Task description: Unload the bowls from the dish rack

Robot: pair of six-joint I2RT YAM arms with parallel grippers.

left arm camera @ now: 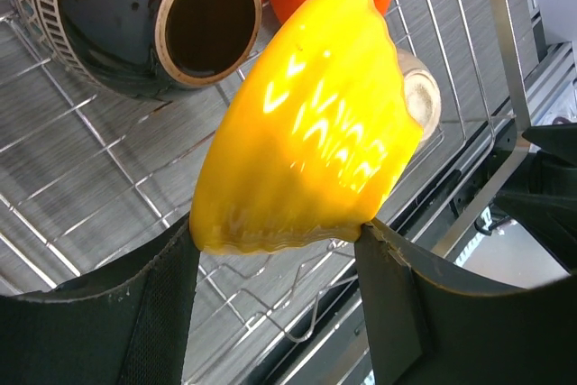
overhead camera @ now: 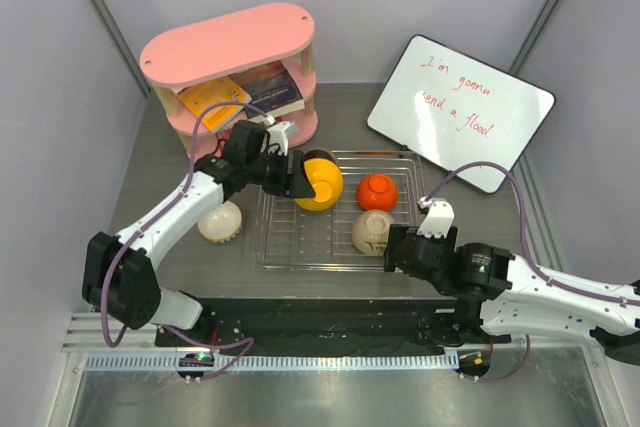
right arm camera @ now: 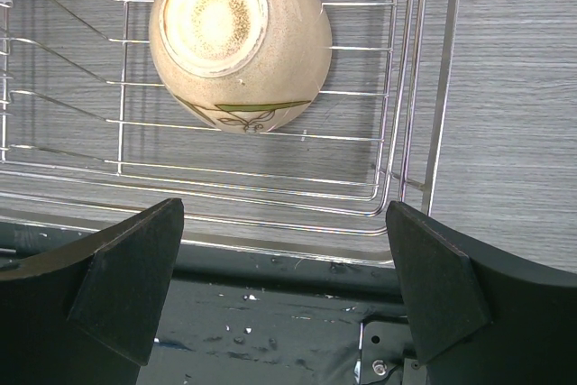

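My left gripper has the yellow bowl. It will let go of it inside the ribbed cream bowl (overhead camera: 219, 224) on the table.
The silver wire dish rack (overhead camera: 300, 237) lies mid-table. My left gripper (overhead camera: 300, 175) is shut on the rim of a yellow bowl (overhead camera: 323, 185) and holds it tilted over the rack's far left; the left wrist view shows the bowl (left arm camera: 306, 132) between the fingers (left arm camera: 162, 304). An orange-red bowl (overhead camera: 377, 191) and an upturned cream bowl (overhead camera: 372, 232) sit in the rack. A dark bowl (left arm camera: 153, 15) sits upside down on the bars. A ribbed cream bowl (overhead camera: 219, 221) sits on the table left of the rack. My right gripper (overhead camera: 395, 252) is open and empty just short of the cream bowl (right arm camera: 239, 42).
A pink oval shelf (overhead camera: 230, 47) with books stands at the back left, close behind my left arm. A whiteboard (overhead camera: 460, 107) leans at the back right. A black strip (overhead camera: 320, 322) runs along the near edge, in front of the rack (right arm camera: 406, 132).
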